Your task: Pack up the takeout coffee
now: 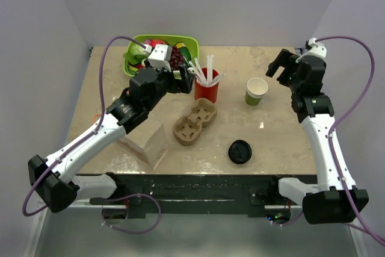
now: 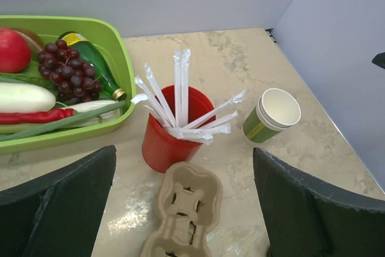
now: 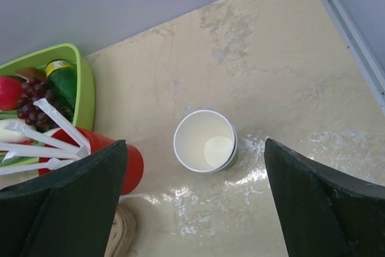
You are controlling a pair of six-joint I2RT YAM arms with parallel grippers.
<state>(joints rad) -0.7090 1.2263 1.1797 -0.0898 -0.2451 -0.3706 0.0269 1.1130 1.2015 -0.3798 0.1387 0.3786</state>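
Note:
The robot's right gripper will next close on the green paper cup's rim (image 1: 267, 89) (image 3: 234, 147), at the side that faces away from the red cup.
The green paper cup (image 1: 257, 91) stands upright and open on the table at the right, its white inside showing. Its black lid (image 1: 240, 151) lies apart near the front edge. The brown cup carrier (image 1: 195, 122) lies mid-table. My right gripper (image 1: 280, 68) hovers open and empty above and just right of the cup, which sits between and beyond its jaws in the right wrist view (image 3: 204, 141). My left gripper (image 1: 182, 80) is open and empty above the red cup (image 1: 206, 88). In the left wrist view the carrier (image 2: 183, 215), the red cup (image 2: 171, 130) and the green cup (image 2: 272, 114) lie ahead.
The red cup holds several white wrapped sticks. A green basket (image 1: 162, 49) of toy fruit and vegetables stands at the back left. A brown paper bag (image 1: 147, 139) stands under the left arm. Walls close in the table on the left, back and right.

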